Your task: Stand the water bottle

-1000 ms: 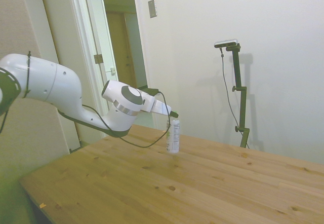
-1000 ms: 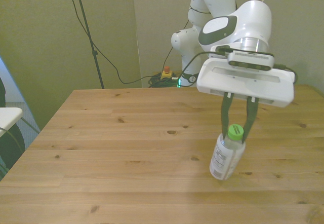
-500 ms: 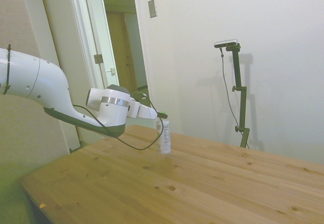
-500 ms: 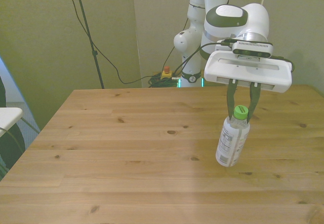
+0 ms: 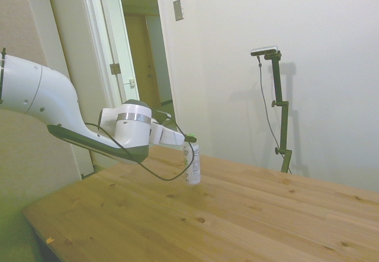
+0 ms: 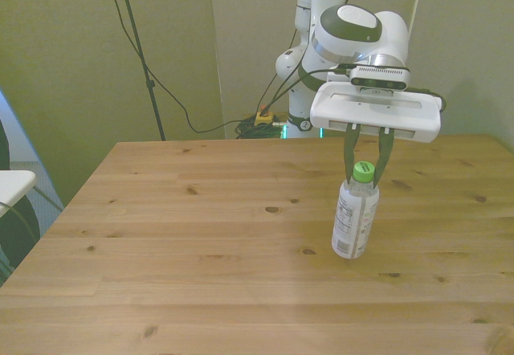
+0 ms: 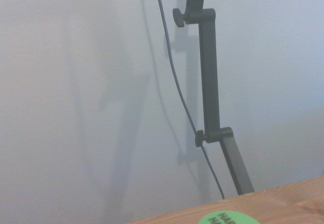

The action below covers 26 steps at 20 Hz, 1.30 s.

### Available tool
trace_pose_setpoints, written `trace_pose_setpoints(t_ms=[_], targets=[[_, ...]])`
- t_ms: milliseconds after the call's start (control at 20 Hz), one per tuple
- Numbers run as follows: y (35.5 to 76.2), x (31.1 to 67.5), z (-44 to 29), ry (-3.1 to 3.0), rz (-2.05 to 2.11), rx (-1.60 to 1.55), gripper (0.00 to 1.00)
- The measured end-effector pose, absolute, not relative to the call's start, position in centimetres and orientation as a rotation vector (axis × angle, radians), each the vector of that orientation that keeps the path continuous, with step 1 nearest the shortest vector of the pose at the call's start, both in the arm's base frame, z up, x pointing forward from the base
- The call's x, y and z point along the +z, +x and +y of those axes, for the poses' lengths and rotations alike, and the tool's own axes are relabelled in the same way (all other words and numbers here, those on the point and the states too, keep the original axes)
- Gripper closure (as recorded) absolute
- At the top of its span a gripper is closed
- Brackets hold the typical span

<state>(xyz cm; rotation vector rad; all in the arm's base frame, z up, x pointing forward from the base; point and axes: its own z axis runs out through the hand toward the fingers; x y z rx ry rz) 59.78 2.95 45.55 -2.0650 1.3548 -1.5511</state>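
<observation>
Next, my gripper releases the water bottle standing upright on the wooden table [image 6: 340, 265], between the dark knots nearest the bottle's base. The bottle now hangs almost vertical in the gripper.
The water bottle [image 6: 355, 220] is a slim clear bottle with a white printed label and a green cap. It is nearly upright, its base at or just above the wooden table [image 6: 201, 259], right of the middle in the front view. My gripper [image 6: 364, 172] is shut on the bottle's neck, just below the green cap, with the fingers coming down from above. In the side view the water bottle [image 5: 192, 165] hangs almost vertical at the end of my arm, and the gripper [image 5: 189, 138] holds its top. The wrist view shows only the edge of the green cap [image 7: 228, 218].
The wooden table [image 5: 249, 214] stretches wide around the bottle on all sides. A white wall stands beyond the table's far side in the side view. Cables and a thin stand [image 6: 136, 50] are behind the table at the front view's left.
The arm has drawn back toward its base with the bottle in its grip. The bottle has swung from tilted to nearly upright and shifted toward the front view's left.
</observation>
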Motion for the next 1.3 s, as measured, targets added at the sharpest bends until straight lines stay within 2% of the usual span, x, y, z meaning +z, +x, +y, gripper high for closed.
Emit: trace_pose_setpoints(t_ms=[450,500,1300], targets=[[61.5,43.1,2.3,-2.092,1.396,-1.542,1.00],[61.7,43.1,2.1,-2.091,1.397,-1.545,0.00],[61.7,42.3,1.8,-2.103,1.413,-1.524,0.00]])
